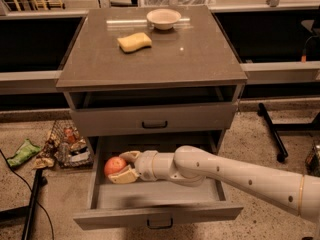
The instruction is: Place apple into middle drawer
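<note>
I need to lower the apple, now still held high above the drawer, and then let go of it on the open middle drawer's bottom (137, 185), toward the side nearest the wire basket.
The apple (114, 165) is orange-red and is held at the left part of the open middle drawer (160, 215). My gripper (121, 166) reaches in from the right on a long white arm. Its two pale fingers (125, 176) close on the apple from above and below. The drawer is pulled out under the closed grey drawer front (154, 119) with a dark handle. I cannot tell whether the apple touches the drawer floor.
A yellow sponge (134, 42) and a pale bowl (163, 18) sit on the cabinet top (200, 59). A wire basket of packets (69, 144) stands on the floor at the left. A green wrapper (22, 152) and a black cable lie further left. A black stand leg (272, 131) is at the right.
</note>
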Controlling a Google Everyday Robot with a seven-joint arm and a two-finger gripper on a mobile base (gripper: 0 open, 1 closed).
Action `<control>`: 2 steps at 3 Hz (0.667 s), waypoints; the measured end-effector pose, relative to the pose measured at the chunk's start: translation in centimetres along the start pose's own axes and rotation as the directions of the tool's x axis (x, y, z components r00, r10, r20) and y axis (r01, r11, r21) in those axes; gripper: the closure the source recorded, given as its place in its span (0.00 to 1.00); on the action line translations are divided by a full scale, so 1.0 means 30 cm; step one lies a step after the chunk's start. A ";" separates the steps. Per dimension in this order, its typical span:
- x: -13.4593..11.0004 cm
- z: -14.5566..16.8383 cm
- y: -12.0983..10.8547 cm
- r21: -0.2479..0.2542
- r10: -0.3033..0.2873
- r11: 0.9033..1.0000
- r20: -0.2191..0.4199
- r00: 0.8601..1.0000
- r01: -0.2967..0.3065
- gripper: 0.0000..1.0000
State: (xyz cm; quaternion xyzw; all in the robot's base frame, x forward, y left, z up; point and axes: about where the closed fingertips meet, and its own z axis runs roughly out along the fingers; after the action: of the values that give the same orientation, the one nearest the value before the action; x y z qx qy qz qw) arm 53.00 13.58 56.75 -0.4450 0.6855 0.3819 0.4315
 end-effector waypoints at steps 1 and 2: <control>0.114 0.019 -0.041 0.038 0.030 0.999 -0.111 0.993 -0.026 1.00; 0.256 0.035 -0.101 0.067 0.061 0.997 -0.192 0.980 -0.049 1.00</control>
State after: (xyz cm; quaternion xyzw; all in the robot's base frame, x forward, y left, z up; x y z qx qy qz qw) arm 54.34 11.43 48.84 -0.4474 0.7478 0.3269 0.3658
